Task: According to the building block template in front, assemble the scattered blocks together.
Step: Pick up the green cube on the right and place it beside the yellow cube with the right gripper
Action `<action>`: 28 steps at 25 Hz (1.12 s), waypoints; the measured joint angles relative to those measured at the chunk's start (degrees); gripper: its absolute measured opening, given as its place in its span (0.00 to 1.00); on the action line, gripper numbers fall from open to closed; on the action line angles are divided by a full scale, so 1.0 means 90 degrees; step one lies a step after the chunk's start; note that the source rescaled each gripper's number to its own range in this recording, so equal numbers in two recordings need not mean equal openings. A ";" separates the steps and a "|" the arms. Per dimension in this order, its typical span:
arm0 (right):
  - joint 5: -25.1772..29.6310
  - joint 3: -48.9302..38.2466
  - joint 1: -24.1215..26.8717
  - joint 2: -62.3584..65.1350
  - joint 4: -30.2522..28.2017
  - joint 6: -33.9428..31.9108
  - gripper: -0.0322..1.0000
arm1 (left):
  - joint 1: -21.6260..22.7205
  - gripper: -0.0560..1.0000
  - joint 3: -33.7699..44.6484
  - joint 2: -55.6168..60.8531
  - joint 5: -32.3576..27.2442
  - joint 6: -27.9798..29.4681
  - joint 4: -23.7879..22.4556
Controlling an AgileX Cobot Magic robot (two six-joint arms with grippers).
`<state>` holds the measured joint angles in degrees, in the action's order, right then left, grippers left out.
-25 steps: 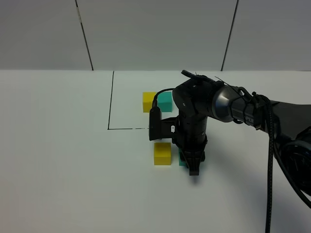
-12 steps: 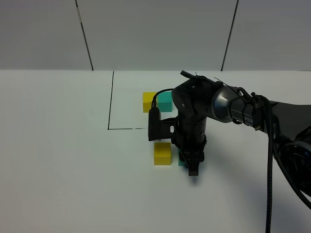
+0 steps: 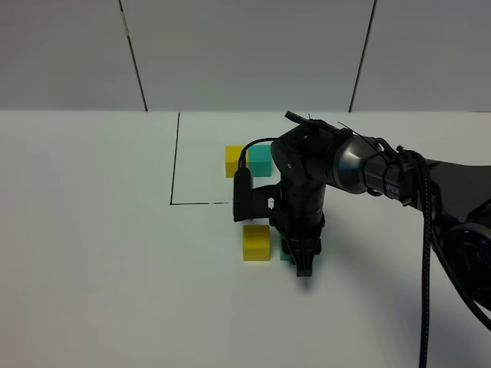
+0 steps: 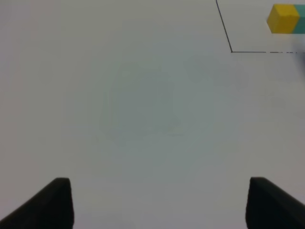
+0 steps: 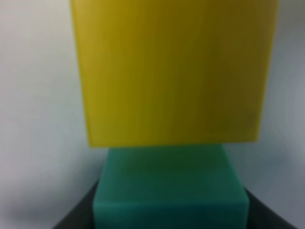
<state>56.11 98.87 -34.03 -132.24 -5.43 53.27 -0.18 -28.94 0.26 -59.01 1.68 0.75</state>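
The robot's right gripper needs to release the teal-green cube flush (image 3: pixel 277 243) against the side of the loose yellow cube facing the arm.
The template, a yellow cube (image 3: pixel 235 161) joined to a teal-green cube (image 3: pixel 262 160), sits inside the thin black drawn frame (image 3: pixel 175 161) at the back; its yellow cube also shows in the left wrist view (image 4: pixel 283 19). The loose yellow cube (image 3: pixel 256 242) lies in front of the frame. My right gripper (image 3: pixel 298 261) points down and is shut on the loose teal-green cube (image 3: pixel 285 254), mostly hidden behind it. In the right wrist view the teal-green cube (image 5: pixel 171 191) sits between my fingers (image 5: pixel 78 217), just short of the yellow cube (image 5: pixel 171 71). My left gripper (image 4: pixel 159 202) is open over bare table.
The white table (image 3: pixel 92 253) has a grey panelled wall (image 3: pixel 245 54) behind it. The right arm and its black cables (image 3: pixel 426 230) stretch in from the right edge. The frame's corner (image 4: pixel 231 50) shows in the left wrist view.
My right gripper with the teal-green cube has shifted slightly left, toward the loose yellow cube. The rest is unchanged.
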 joint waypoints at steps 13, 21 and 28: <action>-0.0138 0.0007 -0.0057 -0.0001 0.0077 0.0000 0.03 | 0.0000 0.65 0.0000 0.0000 0.0000 0.0000 0.0000; -0.0178 0.0007 -0.0080 -0.0007 0.0092 0.0000 0.03 | 0.0000 0.65 0.0000 0.0000 0.0000 0.0000 0.0000; -0.0260 0.0007 -0.0131 -0.0013 0.0104 0.0000 0.03 | 0.0000 0.65 0.0000 0.0000 0.0000 0.0000 0.0000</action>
<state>53.76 98.93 -35.20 -132.36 -4.50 53.27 -0.18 -28.94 0.26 -59.01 1.68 0.75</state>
